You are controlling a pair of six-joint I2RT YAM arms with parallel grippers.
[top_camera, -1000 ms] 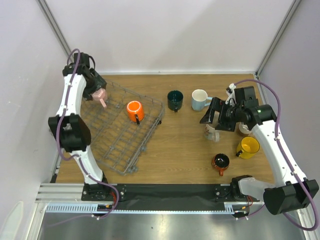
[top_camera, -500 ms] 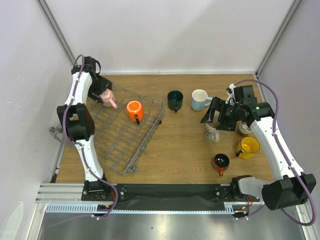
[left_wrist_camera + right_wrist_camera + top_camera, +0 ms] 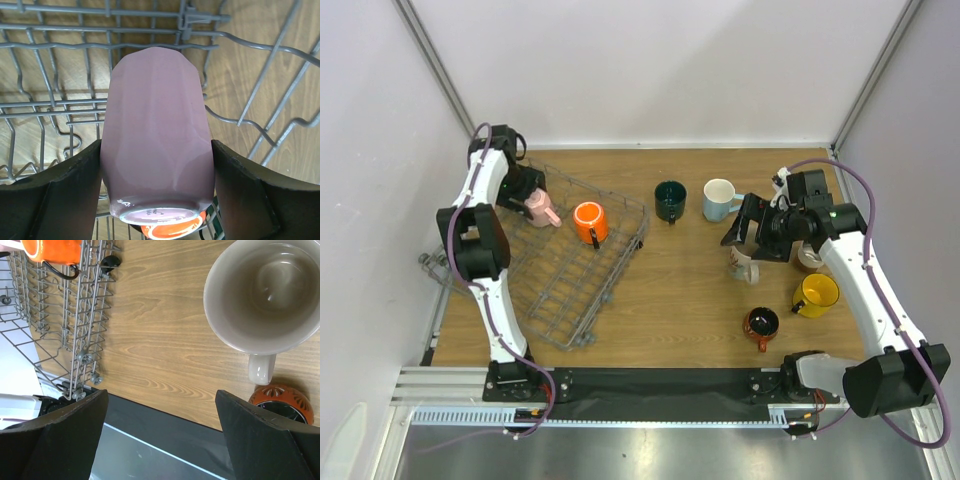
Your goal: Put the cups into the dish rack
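Note:
My right gripper is to go to the red-and-black mug next and close on that mug's rim point(image 3: 777, 317) point(image 3: 306, 421) on the side towards the yellow mug.
My left gripper point(image 3: 527, 192) is shut on a pink mug point(image 3: 541, 207) and holds it over the back left part of the grey wire dish rack point(image 3: 555, 290). In the left wrist view the pink mug point(image 3: 155, 135) fills the space between my fingers point(image 3: 65, 195), base towards the camera, with rack wires behind it. An orange mug point(image 3: 588, 222) lies in the rack. My right gripper point(image 3: 748, 232) is open and empty above a cream mug point(image 3: 741, 266). On the table stand a dark green mug point(image 3: 670, 200), a light blue mug point(image 3: 720, 199), a yellow mug point(image 3: 816, 294) and a small red-and-black mug point(image 3: 761, 323).
The right wrist view shows the cream mug point(image 3: 262, 295) upright with its handle towards the red-and-black mug point(image 3: 282, 400), and the rack's edge point(image 3: 75, 315) at the left. Another mug point(image 3: 808, 258) sits partly hidden under my right arm. Walls close in on both sides.
My left arm has swung the pink mug to the right and nearer, further over the rack. The right arm has hardly moved.

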